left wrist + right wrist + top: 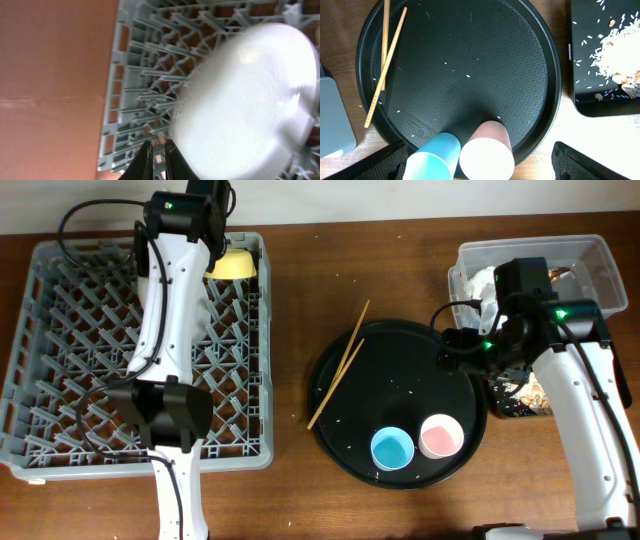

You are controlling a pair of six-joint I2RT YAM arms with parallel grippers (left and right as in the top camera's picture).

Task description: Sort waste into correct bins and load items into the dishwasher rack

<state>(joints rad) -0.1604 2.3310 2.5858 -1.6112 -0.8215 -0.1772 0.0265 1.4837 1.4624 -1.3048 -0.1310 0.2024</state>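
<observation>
The robot's right gripper will next move to the rim of the light blue cup (388, 443) (429, 154), beside the pink cup, and close there.
The grey dishwasher rack (60, 360) fills the left side. A yellow bowl (235, 263) sits at its far edge. My left arm reaches over the rack. In the left wrist view, my left gripper (157, 157) is shut and empty beside a pale grey plate (250, 95) standing in the rack (145, 75). My right gripper (485, 167) is open wide above the pink cup (487, 150) and light blue cup (432, 157). Both cups (441, 436) (392, 448) stand on the round black tray's near side. Two chopsticks (340, 365) lie across its left rim.
The round black tray (400, 370) is in the middle of the table. The clear tub (600, 255) at the back right holds white napkins. The shallow black rectangular tray (585, 100) with rice and food scraps lies under my right arm.
</observation>
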